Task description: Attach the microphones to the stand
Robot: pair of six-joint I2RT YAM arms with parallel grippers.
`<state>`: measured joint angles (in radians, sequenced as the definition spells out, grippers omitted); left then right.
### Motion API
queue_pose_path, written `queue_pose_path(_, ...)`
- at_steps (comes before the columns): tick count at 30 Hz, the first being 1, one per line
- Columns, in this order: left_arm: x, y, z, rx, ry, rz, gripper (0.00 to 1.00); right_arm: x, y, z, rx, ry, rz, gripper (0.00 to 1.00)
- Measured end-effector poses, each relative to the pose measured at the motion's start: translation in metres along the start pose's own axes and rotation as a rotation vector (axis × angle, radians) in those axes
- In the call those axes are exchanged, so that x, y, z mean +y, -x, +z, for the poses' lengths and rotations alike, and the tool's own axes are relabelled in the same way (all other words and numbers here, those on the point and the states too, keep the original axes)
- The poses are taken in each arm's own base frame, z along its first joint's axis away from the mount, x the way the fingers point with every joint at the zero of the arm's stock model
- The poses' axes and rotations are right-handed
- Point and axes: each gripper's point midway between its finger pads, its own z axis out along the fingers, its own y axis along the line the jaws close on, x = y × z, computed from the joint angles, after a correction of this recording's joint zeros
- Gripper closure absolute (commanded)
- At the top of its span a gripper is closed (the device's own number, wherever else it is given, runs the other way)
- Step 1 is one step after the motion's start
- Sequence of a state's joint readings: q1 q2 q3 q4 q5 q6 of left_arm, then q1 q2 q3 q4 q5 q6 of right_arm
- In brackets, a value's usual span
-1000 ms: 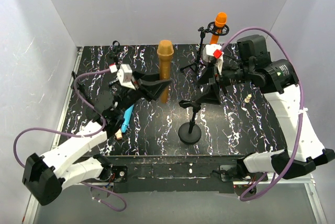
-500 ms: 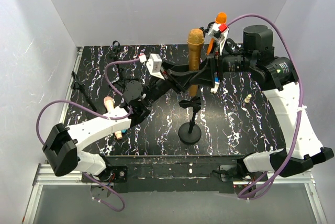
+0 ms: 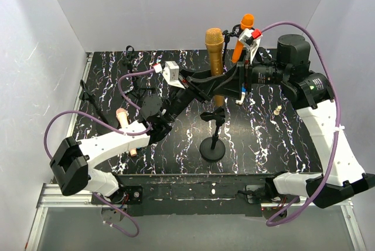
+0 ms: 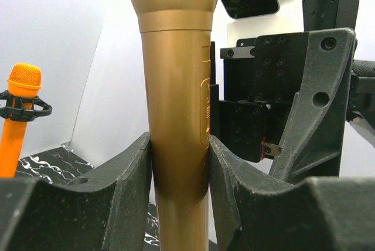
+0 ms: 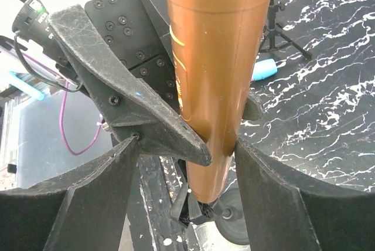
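My left gripper covers the gold-bronze microphone's body where the clip goes. I will hold it with my right gripper while my left gripper takes it below its head [image 3: 215, 51].
My left gripper [image 3: 218, 90] is shut on the gold-bronze microphone [image 3: 214, 57] and holds it upright, head up, above the clip [image 3: 212, 116] of the round-based stand [image 3: 212, 147]. In the left wrist view both pads press its body [image 4: 176, 87]. My right gripper [image 5: 187, 142] is open, with its fingers on either side of the microphone's lower end [image 5: 214, 57] and of the left gripper's finger. The stand's clip [image 5: 199, 210] lies just below the microphone's foot. The orange microphone [image 3: 246, 28] sits in a tripod stand at the back. A pale pink-beige microphone [image 3: 123, 116] lies on the table to the left, and part of a light blue one [image 5: 263, 69] shows beyond.
The tripod stand [image 3: 225, 57] with the orange microphone stands close behind both grippers. Small black stands [image 3: 88, 95] lie along the table's left side. A small pale piece [image 3: 277, 110] lies to the right. White walls close in the marbled black table [image 3: 176, 139].
The left arm has carried the gold microphone right and back, to over the round-based stand's clip. The right gripper has risen to it and its jaws have narrowed slightly.
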<state>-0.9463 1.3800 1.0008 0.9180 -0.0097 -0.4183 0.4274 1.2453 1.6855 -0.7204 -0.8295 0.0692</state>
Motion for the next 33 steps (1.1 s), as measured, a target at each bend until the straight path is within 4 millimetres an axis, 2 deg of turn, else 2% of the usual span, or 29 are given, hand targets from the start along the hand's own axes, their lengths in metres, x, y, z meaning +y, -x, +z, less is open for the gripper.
queue_pose_path(7, -0.005, 0.01, 0.002, -0.046, 0.004, -0.028, 1.0, 0.007, 0.002, -0.009, -0.015, 0.093, -0.031, 0.21)
queue_pose_path(12, -0.006, 0.018, 0.004, -0.073, 0.004, -0.038, 1.0, 0.013, -0.007, -0.017, -0.01, 0.164, -0.043, 0.22)
queue_pose_path(16, -0.008, 0.019, 0.005, -0.08, -0.002, -0.057, 1.0, 0.015, -0.015, -0.017, -0.002, 0.183, -0.028, 0.25)
queue_pose_path(23, -0.019, 0.019, 0.017, -0.111, -0.035, -0.101, 1.0, 0.009, -0.015, -0.012, -0.005, 0.172, 0.004, 0.27)
queue_pose_path(26, -0.023, 0.012, 0.019, -0.104, -0.044, -0.116, 1.0, 0.008, -0.014, -0.012, -0.007, 0.168, 0.012, 0.39)
queue_pose_path(30, -0.028, 0.009, 0.02, -0.111, -0.053, -0.138, 1.0, 0.004, -0.013, -0.01, -0.012, 0.158, 0.014, 0.71)
queue_pose_path(31, -0.028, 0.01, 0.02, -0.116, -0.053, -0.139, 1.0, 0.003, -0.014, -0.01, -0.012, 0.157, 0.016, 0.84)
queue_pose_path(33, -0.028, 0.01, 0.02, -0.116, -0.048, -0.145, 0.9, 0.002, -0.014, -0.009, -0.016, 0.161, 0.016, 0.94)
